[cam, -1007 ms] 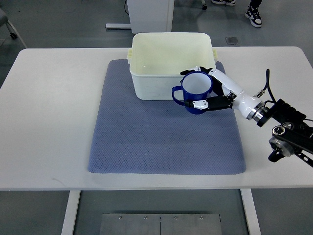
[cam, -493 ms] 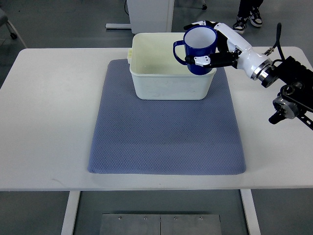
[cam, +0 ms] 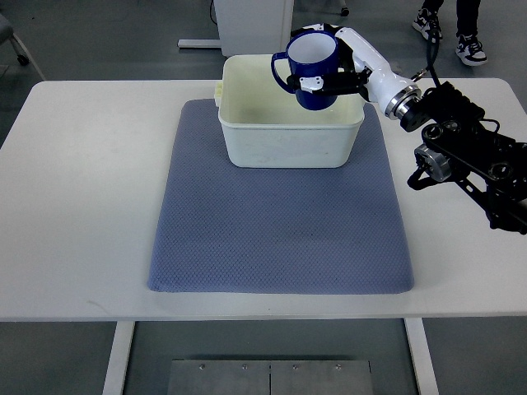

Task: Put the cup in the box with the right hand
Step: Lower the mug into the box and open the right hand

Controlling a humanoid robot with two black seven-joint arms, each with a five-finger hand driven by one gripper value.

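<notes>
I will use my right gripper to set the blue cup down inside the cream plastic box (cam: 304, 116), just behind the front side of the box.
A blue cup (cam: 310, 67) with a white inside and a handle pointing left hangs above the back right part of the cream plastic box (cam: 247, 140). My right hand (cam: 323, 67) is shut on the cup, fingers wrapped round its body from the right. Its white forearm (cam: 380, 72) reaches in from the right, over the box's right rim. The box stands on the back middle of a blue-grey mat (cam: 280, 222) and its inside looks bare. No left arm shows.
The mat lies on a white table (cam: 82, 181). My arm's black links (cam: 473, 156) hover over the table's right side. A person's shoes (cam: 449, 29) stand on the floor behind the table, beside a white cabinet base (cam: 247, 25).
The right hand has lifted the cup from in front of the box's right corner, carried it back and left, and now holds it over the box's inside.
</notes>
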